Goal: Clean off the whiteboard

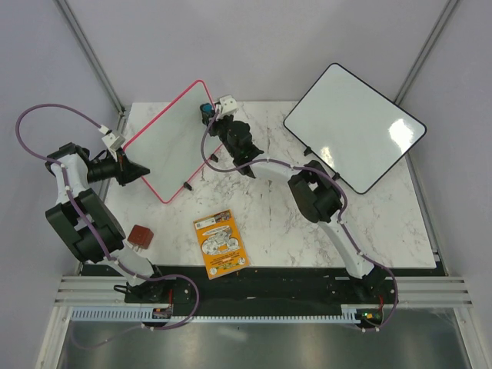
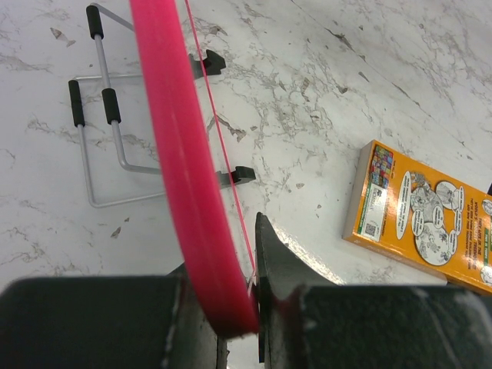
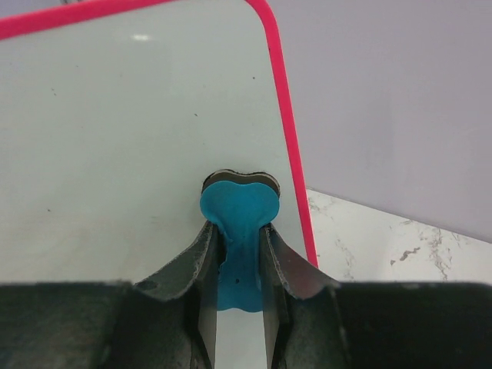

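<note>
My right gripper has the blue eraser. It will let go of the eraser on the table (image 1: pixel 244 162) beside the pink-framed whiteboard, facing the black-framed whiteboard.
The pink-framed whiteboard (image 1: pixel 175 138) stands tilted at the back left of the table. My left gripper (image 1: pixel 135 171) is shut on its lower left frame edge; the left wrist view shows the pink frame (image 2: pixel 178 154) clamped between the fingers, with the wire stand (image 2: pixel 108 146) behind the board. My right gripper (image 1: pixel 210 114) is shut on a blue eraser (image 3: pixel 237 211), pressing its dark felt face against the board's white surface (image 3: pixel 115 138) near the upper right corner. The surface looks clean where visible.
A larger black-framed whiteboard (image 1: pixel 354 127) stands at the back right. An orange booklet (image 1: pixel 221 244) lies front centre, also in the left wrist view (image 2: pixel 427 215). A small dark red block (image 1: pixel 141 235) sits front left by the left arm.
</note>
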Robot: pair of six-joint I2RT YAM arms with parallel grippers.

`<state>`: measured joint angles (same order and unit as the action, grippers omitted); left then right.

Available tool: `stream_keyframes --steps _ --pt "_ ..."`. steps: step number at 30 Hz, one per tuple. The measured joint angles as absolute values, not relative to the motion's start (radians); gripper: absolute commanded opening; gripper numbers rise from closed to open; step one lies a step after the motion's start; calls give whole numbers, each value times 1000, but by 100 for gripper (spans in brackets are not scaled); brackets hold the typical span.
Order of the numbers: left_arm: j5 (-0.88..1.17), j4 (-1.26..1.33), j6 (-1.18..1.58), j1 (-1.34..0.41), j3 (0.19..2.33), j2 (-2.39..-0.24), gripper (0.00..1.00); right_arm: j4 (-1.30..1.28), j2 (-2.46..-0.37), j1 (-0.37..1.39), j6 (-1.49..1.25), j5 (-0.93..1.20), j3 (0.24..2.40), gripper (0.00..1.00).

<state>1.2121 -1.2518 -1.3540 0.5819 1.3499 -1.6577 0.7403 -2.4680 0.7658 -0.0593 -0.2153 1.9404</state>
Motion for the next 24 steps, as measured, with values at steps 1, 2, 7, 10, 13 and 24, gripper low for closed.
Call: stream_keyframes --steps 1,2,7,10,13,24 --pt "1212 -1252 -1354 582 1350 -1658 2 743 -2468 761 -59 -214 1933 0" --pt "1212 -1252 -1354 582 1350 -1658 2 749 -2466 760 -56 -213 1924 0" --pt "1209 -1255 -1354 583 1350 -1658 2 756 -2450 796 -40 -205 1873 0" --pt "1208 -1260 -1354 586 1350 -1658 2 756 -2445 828 -29 -193 1870 0" --pt "1207 -1265 -1353 590 1350 -1658 2 753 -2437 867 -14 -176 1869 0" --pt "1203 -1277 -1345 606 1350 -1658 2 741 -2429 993 14 -73 1892 0"
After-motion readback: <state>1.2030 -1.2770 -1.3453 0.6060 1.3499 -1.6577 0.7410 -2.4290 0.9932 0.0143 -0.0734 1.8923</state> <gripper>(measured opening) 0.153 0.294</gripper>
